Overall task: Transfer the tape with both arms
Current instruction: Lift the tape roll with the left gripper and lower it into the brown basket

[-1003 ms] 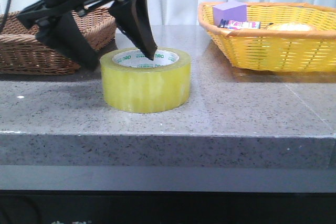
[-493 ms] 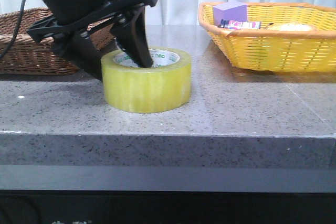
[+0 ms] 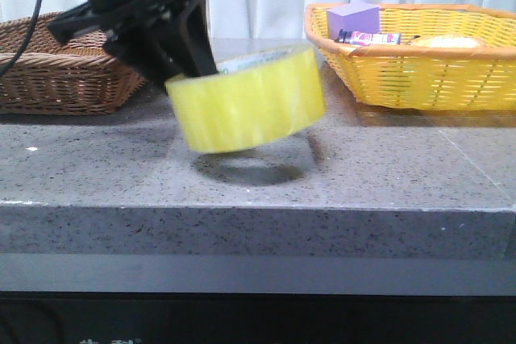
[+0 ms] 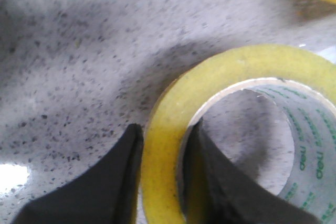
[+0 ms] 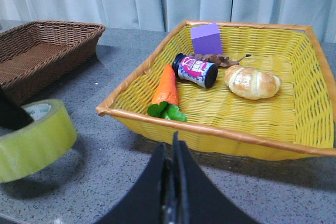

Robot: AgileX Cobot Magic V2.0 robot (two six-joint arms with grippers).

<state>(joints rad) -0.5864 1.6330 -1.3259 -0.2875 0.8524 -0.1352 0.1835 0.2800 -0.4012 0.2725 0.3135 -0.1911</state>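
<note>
Next, I release the yellow tape roll from my left gripper inside the brown wicker basket (image 3: 52, 43), just behind the front rim of the basket. The tape roll hangs tilted above the grey table.
The yellow tape roll (image 3: 250, 101) hangs tilted a little above the grey table, its shadow below it. My left gripper (image 3: 179, 58) is shut on the roll's left wall, one finger inside the white core and one outside. In the left wrist view the black fingers (image 4: 118, 182) pinch the yellow wall of the tape (image 4: 220, 80). My right gripper (image 5: 170, 153) is shut and empty, well above the table in front of the yellow basket. The tape also shows in the right wrist view (image 5: 37, 142). The right arm is not in the front view.
A brown wicker basket (image 3: 56, 78) stands at the back left. A yellow basket (image 3: 419, 70) at the back right holds a purple block (image 3: 353, 18), a small bottle (image 5: 195, 70), a carrot (image 5: 166, 90) and a croissant (image 5: 252, 82).
My left gripper lowered onto the roll's wall, closed on it and lifted it off the table; the roll now tilts in the air and sits a little further right.
</note>
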